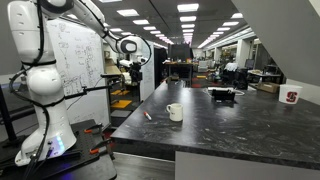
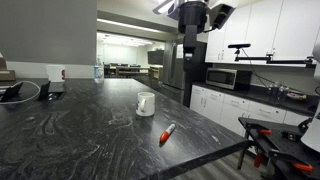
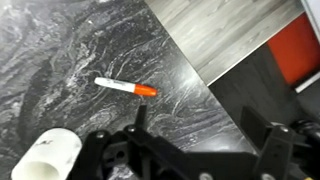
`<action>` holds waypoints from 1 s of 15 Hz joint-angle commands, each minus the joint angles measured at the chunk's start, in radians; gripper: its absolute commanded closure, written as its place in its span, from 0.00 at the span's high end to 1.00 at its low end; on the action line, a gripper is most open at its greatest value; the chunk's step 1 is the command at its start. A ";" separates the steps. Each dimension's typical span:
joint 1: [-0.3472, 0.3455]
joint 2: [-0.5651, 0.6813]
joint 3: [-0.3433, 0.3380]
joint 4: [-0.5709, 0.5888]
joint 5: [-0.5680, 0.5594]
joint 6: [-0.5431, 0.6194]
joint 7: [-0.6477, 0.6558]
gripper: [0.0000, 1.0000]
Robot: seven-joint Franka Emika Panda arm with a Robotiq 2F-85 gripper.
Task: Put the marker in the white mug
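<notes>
Next, I close my gripper on the white end of the marker's body (image 1: 150, 119) (image 3: 105, 82), the end opposite the orange-red cap.
The marker (image 3: 125, 87), white-bodied with an orange-red cap, lies flat on the dark marbled counter (image 3: 60, 60), near its edge. It also shows in both exterior views (image 1: 147, 116) (image 2: 167, 132). The white mug (image 1: 175, 112) (image 2: 146, 103) stands upright a short way from the marker; in the wrist view it shows at the lower left. My gripper (image 3: 200, 125) is open and empty, high above the counter and the marker. It also shows in both exterior views (image 1: 134, 66) (image 2: 191, 40).
A white cup with a red mark (image 1: 291, 97) (image 2: 55, 73) stands at the far end of the counter. Black gear with cables (image 1: 222, 95) (image 2: 15, 92) lies near it. The counter edge (image 3: 190, 70) runs close by the marker, with floor beyond. A microwave (image 2: 228, 77) sits on a separate counter behind.
</notes>
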 commanded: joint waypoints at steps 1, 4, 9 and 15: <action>-0.015 0.048 -0.015 -0.006 -0.008 0.110 0.144 1.00; -0.022 0.103 -0.033 0.001 -0.028 0.174 0.274 1.00; -0.011 0.190 -0.063 0.020 -0.072 0.271 0.487 1.00; 0.002 0.286 -0.106 0.036 -0.044 0.332 0.630 1.00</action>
